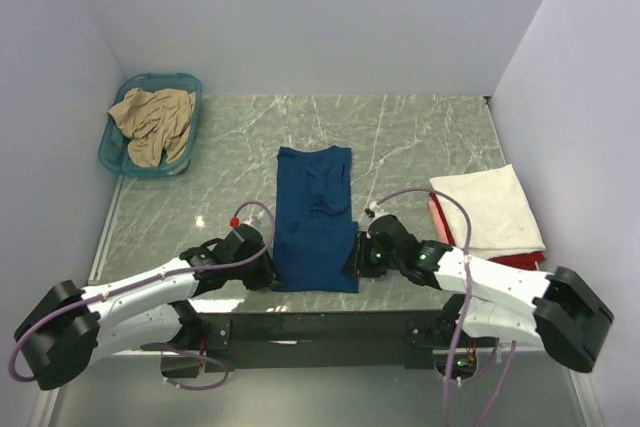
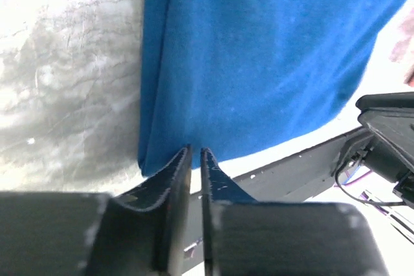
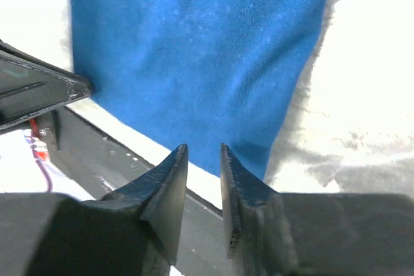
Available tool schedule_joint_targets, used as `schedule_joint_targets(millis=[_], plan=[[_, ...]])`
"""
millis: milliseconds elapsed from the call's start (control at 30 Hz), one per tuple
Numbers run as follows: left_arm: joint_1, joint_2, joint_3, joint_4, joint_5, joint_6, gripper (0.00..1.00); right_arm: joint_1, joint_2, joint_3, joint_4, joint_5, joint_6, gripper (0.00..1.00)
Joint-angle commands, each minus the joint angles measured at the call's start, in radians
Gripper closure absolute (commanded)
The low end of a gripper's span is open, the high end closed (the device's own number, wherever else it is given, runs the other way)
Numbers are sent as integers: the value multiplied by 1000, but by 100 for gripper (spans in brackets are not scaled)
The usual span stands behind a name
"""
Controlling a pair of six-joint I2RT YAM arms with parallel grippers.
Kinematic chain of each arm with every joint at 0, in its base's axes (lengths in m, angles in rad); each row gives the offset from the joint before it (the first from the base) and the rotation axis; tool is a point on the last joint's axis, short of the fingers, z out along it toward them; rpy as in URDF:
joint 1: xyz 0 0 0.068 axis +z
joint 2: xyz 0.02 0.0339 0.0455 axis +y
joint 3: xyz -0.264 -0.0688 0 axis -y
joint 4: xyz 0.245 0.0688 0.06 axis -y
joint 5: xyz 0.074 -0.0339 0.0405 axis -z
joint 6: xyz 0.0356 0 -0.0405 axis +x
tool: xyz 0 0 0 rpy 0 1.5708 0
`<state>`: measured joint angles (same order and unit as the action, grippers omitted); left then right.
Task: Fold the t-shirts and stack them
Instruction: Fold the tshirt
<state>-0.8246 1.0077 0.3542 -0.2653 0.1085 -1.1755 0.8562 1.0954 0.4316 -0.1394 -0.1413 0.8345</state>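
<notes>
My left gripper's fingers are empty at the near hem of the dark blue t-shirt, inward of the t-shirt's corner. I will first open my left gripper and pinch that corner (image 2: 147, 167).
A dark blue t-shirt (image 1: 315, 217) lies flat mid-table, folded into a long strip running away from the arms. My left gripper (image 1: 270, 273) sits at its near left corner. In the left wrist view its jaws (image 2: 195, 152) stand a narrow slit apart, tips at the blue cloth's (image 2: 259, 56) near hem, with nothing between them. My right gripper (image 1: 352, 255) is at the near right corner. Its jaws (image 3: 204, 150) are open a little wider over the hem of the blue cloth (image 3: 194, 50) and hold nothing. A folded cream-white t-shirt (image 1: 485, 209) tops a stack at the right, with pink (image 1: 437, 213) and red (image 1: 520, 260) edges showing below.
A teal basket (image 1: 186, 83) at the back left holds a crumpled tan t-shirt (image 1: 152, 125). White walls close in the grey marble table (image 1: 420, 137) on three sides. The black base rail (image 1: 320, 327) runs along the near edge.
</notes>
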Motion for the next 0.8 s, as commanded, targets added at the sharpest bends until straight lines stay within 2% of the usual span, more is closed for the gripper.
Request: schedule_joint_targets(millis=[0, 200, 333, 533, 767], plan=[[-4, -73, 55, -90, -46, -16, 81, -9, -106, -36, -83, 46, 32, 65], [-4, -139, 60, -155, -56, -39, 74, -8, -161, -113, -40, -21, 83, 64], [-4, -144, 26, -155, -38, -55, 71, -6, -112, -131, -22, -26, 89, 63], [-4, -173, 0, -190, -41, -67, 58, -5, -161, -186, -51, -18, 118, 59], [-4, -143, -50, -102, -24, -82, 57, -5, -178, -221, -11, -52, 161, 57]])
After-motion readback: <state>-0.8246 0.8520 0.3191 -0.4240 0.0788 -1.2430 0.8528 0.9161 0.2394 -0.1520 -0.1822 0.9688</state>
